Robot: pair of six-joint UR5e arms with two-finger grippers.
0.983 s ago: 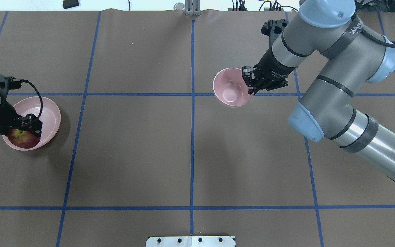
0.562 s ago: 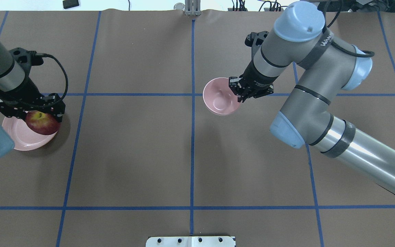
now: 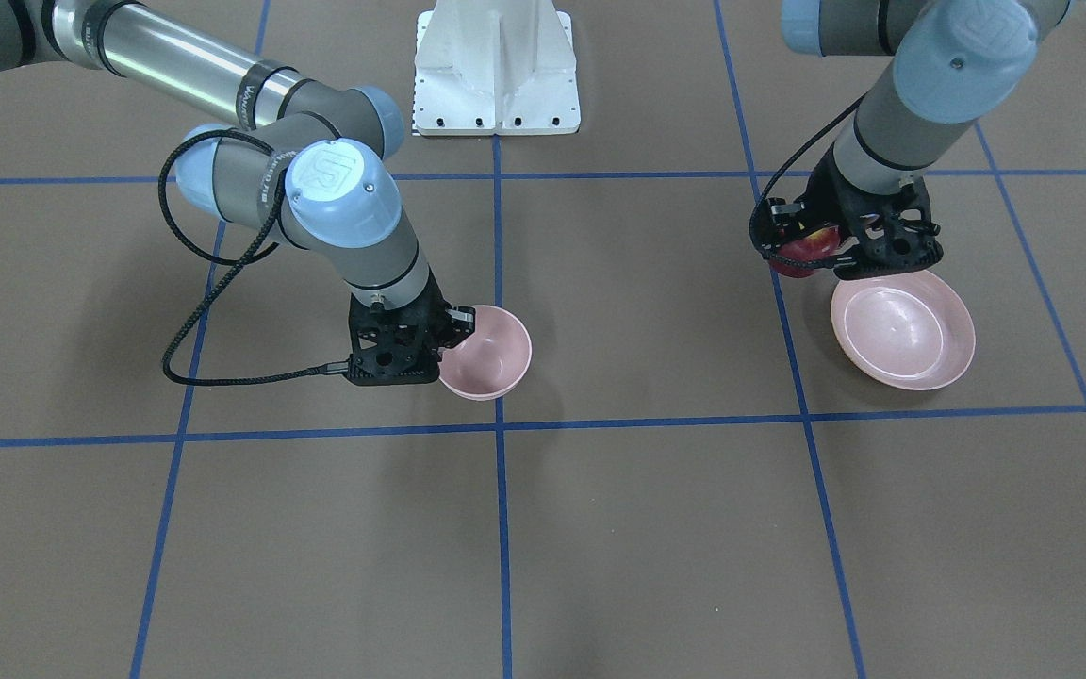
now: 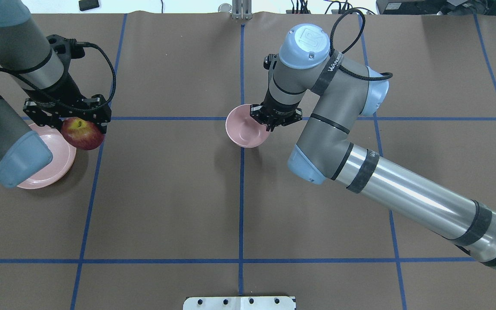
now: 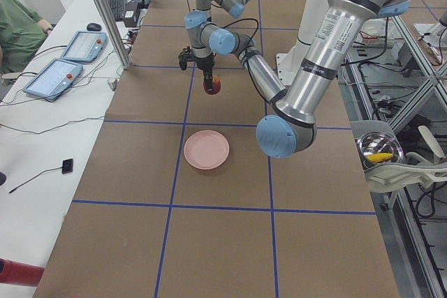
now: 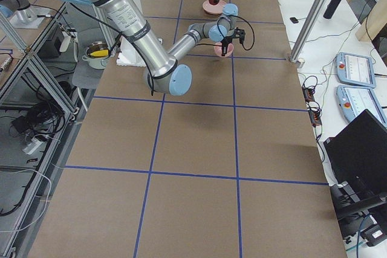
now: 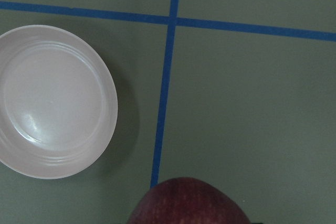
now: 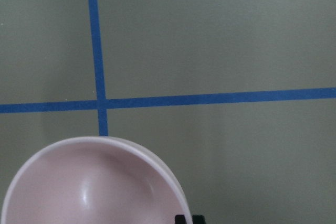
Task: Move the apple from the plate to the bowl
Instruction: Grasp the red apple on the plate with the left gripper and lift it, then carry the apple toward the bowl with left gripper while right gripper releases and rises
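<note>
The dark red apple will leave my left gripper inside the small pink bowl (image 3: 485, 372), near the blue tape crossing.
My left gripper (image 4: 75, 125) is shut on the dark red apple (image 4: 82, 133) and holds it in the air to the right of the wide pink plate (image 4: 54, 168). The apple (image 3: 807, 250) also shows beside the bare plate (image 3: 901, 325) in the front view, and at the bottom of the left wrist view (image 7: 189, 205), with the plate (image 7: 52, 103) to its left. My right gripper (image 4: 269, 122) is shut on the rim of the small pink bowl (image 4: 243, 129), near the table's centre line. The bowl (image 8: 89, 187) is empty.
Blue tape lines cross the brown table cover. The robot's white base plate (image 3: 496, 66) sits at the near middle edge. A metal bowl with a yellow object (image 5: 379, 150) stands off the table. Operator panels (image 5: 52, 78) lie on a side bench.
My left gripper has lifted the apple off the plate and carried it up and to the right. My right arm has carried the bowl leftward toward the centre line.
</note>
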